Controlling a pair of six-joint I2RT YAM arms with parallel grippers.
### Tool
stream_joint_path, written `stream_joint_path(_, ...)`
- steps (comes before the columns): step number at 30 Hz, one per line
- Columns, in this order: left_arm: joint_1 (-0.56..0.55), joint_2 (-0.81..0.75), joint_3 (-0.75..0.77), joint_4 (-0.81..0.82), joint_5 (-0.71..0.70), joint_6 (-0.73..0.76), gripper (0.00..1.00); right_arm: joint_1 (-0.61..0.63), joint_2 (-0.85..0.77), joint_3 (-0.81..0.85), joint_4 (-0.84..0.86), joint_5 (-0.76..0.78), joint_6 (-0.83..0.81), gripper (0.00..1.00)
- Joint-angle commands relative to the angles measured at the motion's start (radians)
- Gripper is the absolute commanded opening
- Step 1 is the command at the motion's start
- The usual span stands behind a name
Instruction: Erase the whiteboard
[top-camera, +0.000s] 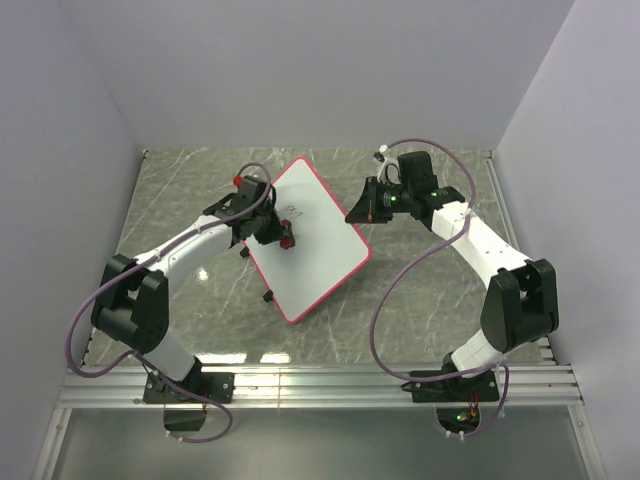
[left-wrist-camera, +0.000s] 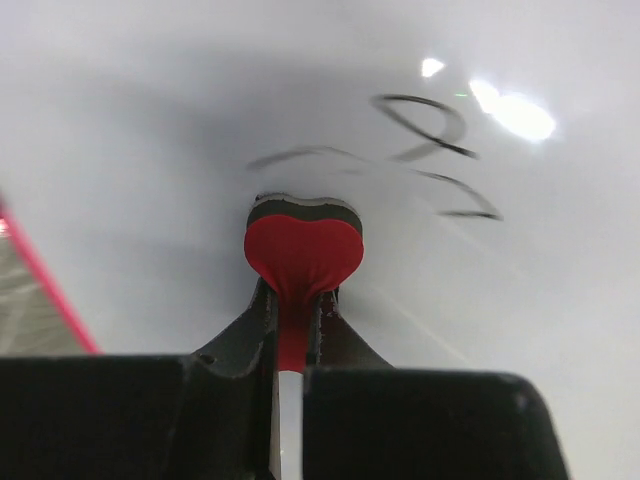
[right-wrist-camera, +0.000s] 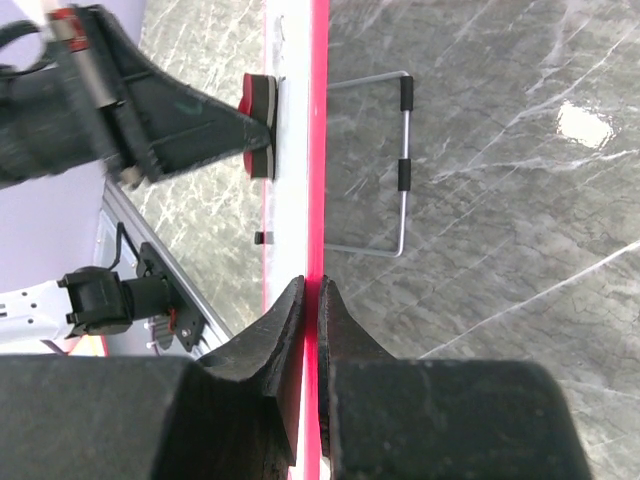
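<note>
The robot's left gripper should release the eraser on the marble table (top-camera: 222, 261) beside the upper black clip of the whiteboard.
The whiteboard (top-camera: 325, 255) is white with a red-pink frame and stands tilted on the table. Black scribbles (left-wrist-camera: 432, 128) mark it just beyond the eraser; they also show in the top view (top-camera: 296, 210). My left gripper (top-camera: 281, 238) is shut on a small red-and-black eraser (left-wrist-camera: 303, 248), whose black felt is pressed against the board's surface (left-wrist-camera: 150, 150). My right gripper (top-camera: 358, 212) is shut on the board's red frame edge (right-wrist-camera: 318, 150), jaws either side of it. The right wrist view shows the eraser (right-wrist-camera: 260, 125) on the board's face, edge-on.
A wire stand (right-wrist-camera: 401, 170) sticks out behind the board over the grey marble table (top-camera: 430, 300). Small black clips (top-camera: 268, 296) sit on the board's near-left edge. Walls close in the left, back and right. A metal rail (top-camera: 320, 385) runs along the near edge.
</note>
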Motion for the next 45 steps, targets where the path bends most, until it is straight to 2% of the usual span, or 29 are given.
stream_joint_path(1,0.027,0.045,-0.091,-0.049,-0.066,0.074,0.0,0.028,0.017,0.056,0.004,-0.046,-0.009,0.0)
stream_joint_path(7,0.073,0.067,-0.103,-0.042,-0.065,0.078,0.0,0.03,0.034,0.084,-0.007,-0.049,-0.009,0.0)
stream_joint_path(10,0.073,0.073,-0.027,-0.063,-0.045,0.081,0.0,0.03,0.042,0.094,-0.007,-0.052,-0.008,0.0)
stream_joint_path(13,0.072,0.074,0.096,-0.092,-0.023,0.074,0.0,0.028,0.046,0.097,-0.006,-0.057,-0.006,0.0)
stream_joint_path(19,0.026,0.189,0.491,-0.189,0.054,0.072,0.0,0.03,0.06,0.1,0.0,-0.061,0.0,0.0)
stream_joint_path(23,-0.023,0.26,0.627,-0.227,0.06,0.061,0.0,0.028,0.071,0.113,-0.006,-0.064,-0.003,0.0)
stream_joint_path(27,-0.011,0.26,0.578,-0.224,0.037,0.051,0.0,0.028,0.068,0.116,-0.015,-0.055,-0.011,0.0)
stream_joint_path(37,0.127,0.108,0.101,-0.103,0.018,0.069,0.0,0.025,0.046,0.082,-0.012,-0.047,-0.02,0.0)
stream_joint_path(41,0.206,0.137,0.035,-0.08,0.02,0.097,0.0,0.023,0.056,0.09,-0.009,-0.057,-0.015,0.0)
stream_joint_path(45,0.23,0.174,0.072,-0.088,0.018,0.124,0.0,0.025,0.06,0.1,-0.009,-0.061,-0.014,0.0)
